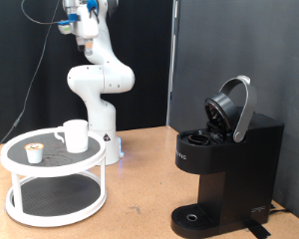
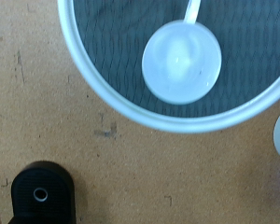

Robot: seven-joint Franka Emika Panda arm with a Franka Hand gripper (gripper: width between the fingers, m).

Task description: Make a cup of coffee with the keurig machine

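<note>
The tiny white pod [image 1: 34, 154] sits beside the white cup on the round white stand, and I will close my gripper on its sides.
The white cup [image 1: 75, 134] stands upright on the top tier of a round white stand [image 1: 20, 169]. The black keurig machine [image 1: 229, 164] stands at the exterior view's right with its lid [image 1: 235, 107] raised and its round drip base [image 1: 194, 216] bare. My gripper [image 1: 87, 44] hangs high above the stand, far from the cup, with nothing seen in it. The wrist view looks straight down on the cup [image 2: 182, 63] and the stand's rim [image 2: 89, 75]; my fingers do not show there. The machine's drip base [image 2: 42, 194] shows in a corner.
A tiny white pod with a brownish top [image 1: 34, 152] sits on the stand beside the cup. The stand has a lower tier [image 1: 55, 194]. The arm's white base [image 1: 108, 144] stands behind the stand. A black curtain backs the wooden table [image 1: 140, 199].
</note>
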